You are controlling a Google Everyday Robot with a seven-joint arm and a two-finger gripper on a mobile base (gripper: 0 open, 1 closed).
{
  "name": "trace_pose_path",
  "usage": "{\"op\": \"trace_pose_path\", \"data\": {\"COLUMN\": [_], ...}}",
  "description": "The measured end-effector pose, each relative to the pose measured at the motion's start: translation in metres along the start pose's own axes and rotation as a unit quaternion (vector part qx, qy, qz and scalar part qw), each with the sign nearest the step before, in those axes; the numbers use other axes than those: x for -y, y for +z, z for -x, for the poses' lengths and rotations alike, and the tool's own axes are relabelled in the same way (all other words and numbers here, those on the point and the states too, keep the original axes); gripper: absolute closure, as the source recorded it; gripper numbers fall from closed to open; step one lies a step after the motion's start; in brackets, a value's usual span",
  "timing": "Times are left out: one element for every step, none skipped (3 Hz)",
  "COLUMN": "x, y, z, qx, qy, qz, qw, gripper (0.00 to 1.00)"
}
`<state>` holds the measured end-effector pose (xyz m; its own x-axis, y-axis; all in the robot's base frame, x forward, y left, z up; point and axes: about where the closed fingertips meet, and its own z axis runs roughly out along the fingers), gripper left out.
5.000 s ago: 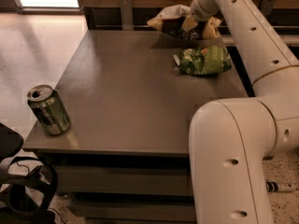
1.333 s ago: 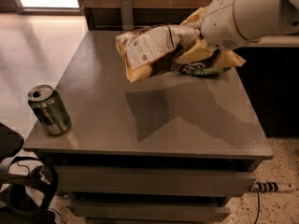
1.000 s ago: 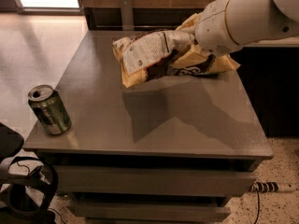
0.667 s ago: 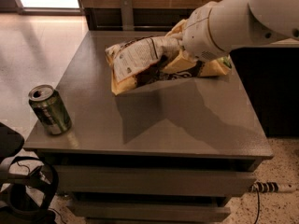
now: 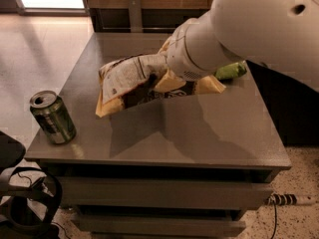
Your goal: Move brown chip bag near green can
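Next, I release the brown chip bag, now hanging tilted above the table's middle, on the grey table [image 5: 116, 106] beside the green can, label end nearest.
The brown chip bag [image 5: 130, 82], crinkled with yellow edges and a white label panel, hangs tilted above the middle of the grey table [image 5: 209, 133]. My gripper [image 5: 168, 79] is shut on the bag's top edge, near its middle, mostly hidden under the big white arm [image 5: 249, 29]. The green can [image 5: 52, 117] stands upright at the table's front left corner, apart from the bag, to its lower left.
A small bright green chip bag [image 5: 231, 70] lies at the table's right side, half hidden behind the arm. Drawers sit below the tabletop. A dark wall unit stands behind the table. Black gear and cables lie on the floor at lower left.
The arm has carried the brown chip bag from the back right, leftward and toward the front, closer to the green can. The can has not moved.
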<state>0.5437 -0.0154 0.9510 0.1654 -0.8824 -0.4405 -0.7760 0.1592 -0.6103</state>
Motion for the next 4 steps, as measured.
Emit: {"op": "trace_pose_path", "data": {"x": [-0.012, -0.024, -0.036, -0.04], "y": [0.003, 0.005, 0.006, 0.007], "z": [0.01, 0.021, 0.039, 0.049], "qx": [-0.024, -0.041, -0.04, -0.033], "qy": [-0.002, -0.01, -0.026, -0.035], "qz": [0.004, 0.018, 0.043, 0.056], "qw": [0.9997, 0.9989, 0.9979, 0.9972], "gripper": [1.0, 1.0, 1.0, 1.0]}}
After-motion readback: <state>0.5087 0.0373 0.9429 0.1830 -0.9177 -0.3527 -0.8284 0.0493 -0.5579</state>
